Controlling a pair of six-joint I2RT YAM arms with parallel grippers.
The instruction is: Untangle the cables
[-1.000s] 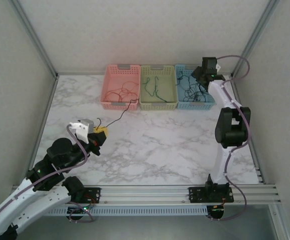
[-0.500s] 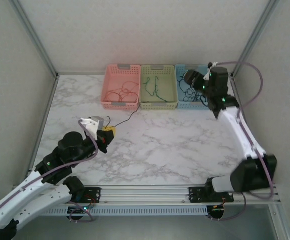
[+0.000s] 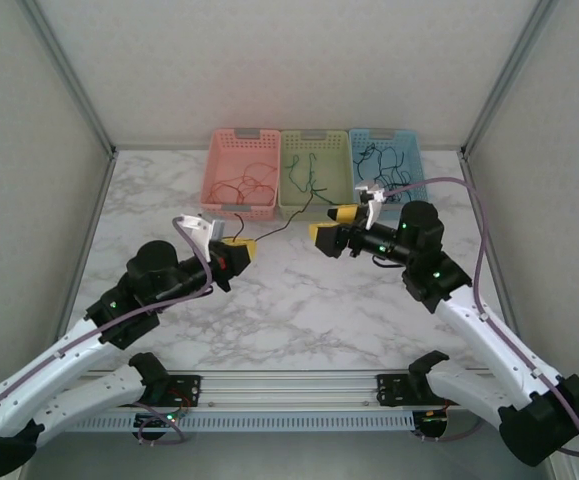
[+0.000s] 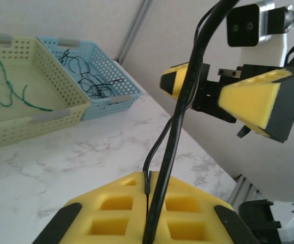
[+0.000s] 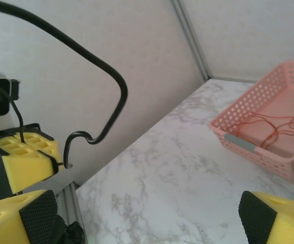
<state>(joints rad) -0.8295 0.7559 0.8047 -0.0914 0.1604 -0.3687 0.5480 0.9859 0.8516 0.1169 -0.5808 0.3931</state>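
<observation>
The black cable curves outside the open fingers of my right gripper, so I will move that gripper closer to my left gripper and take the cable there point(image 3: 272, 234).
My left gripper point(image 3: 237, 250) is shut on a thin black cable point(image 3: 284, 228), which rises from the pinch between its yellow fingers point(image 4: 111, 208) toward the middle of the table. The same cable point(image 5: 111, 114) curls in mid-air in the right wrist view, coming off the left gripper point(image 5: 27, 157). My right gripper point(image 3: 329, 228) faces the left one from close by. It stands wide open point(image 5: 147, 223) with nothing between its pads, and the cable passes above it. The left wrist view shows the right gripper point(image 4: 223, 86) just behind the cable point(image 4: 174, 127).
Three baskets line the back edge. The pink basket point(image 3: 219, 190) holds red cables point(image 3: 247, 186). Green cables point(image 3: 304, 178) lie in the pale green basket point(image 3: 341, 190), black ones point(image 3: 379, 165) in the blue basket point(image 3: 414, 170). Marble table point(image 3: 299, 310) lies open in front.
The right arm swung from the blue basket up and over to the table's middle and its gripper opened wide. The left gripper moved right with the black cable, now lifted off the pink basket.
</observation>
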